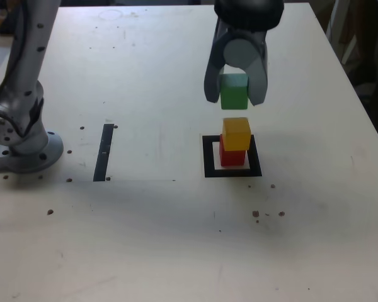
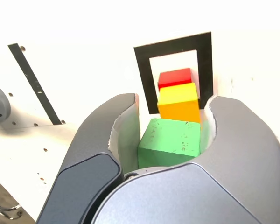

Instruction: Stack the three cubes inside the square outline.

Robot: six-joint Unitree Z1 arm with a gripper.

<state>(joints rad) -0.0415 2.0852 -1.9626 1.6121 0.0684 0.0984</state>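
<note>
The robot's gripper needs to release the green cube on top of the yellow cube [image 1: 240, 114] [image 2: 178, 95], topping off the stack above the red cube.
A red cube [image 1: 233, 157] sits inside the black square outline [image 1: 209, 157] on the table, with a yellow cube [image 1: 236, 133] resting on top of it. My gripper [image 1: 235, 99] hangs just above this pair, shut on a green cube [image 1: 234, 91] that is held clear of the yellow one. In the wrist view the green cube [image 2: 170, 141] is clamped between the grey fingers [image 2: 107, 135], and the yellow cube [image 2: 178, 100], the red cube [image 2: 175, 77] and the square outline [image 2: 142, 70] show beyond it.
A thin black strip [image 1: 104, 151] lies on the table toward the exterior view's left, next to the arm's round grey base [image 1: 25, 148]. Small dark specks dot the pale tabletop [image 1: 176, 239]. The table's right edge lies well to the right of the outline.
</note>
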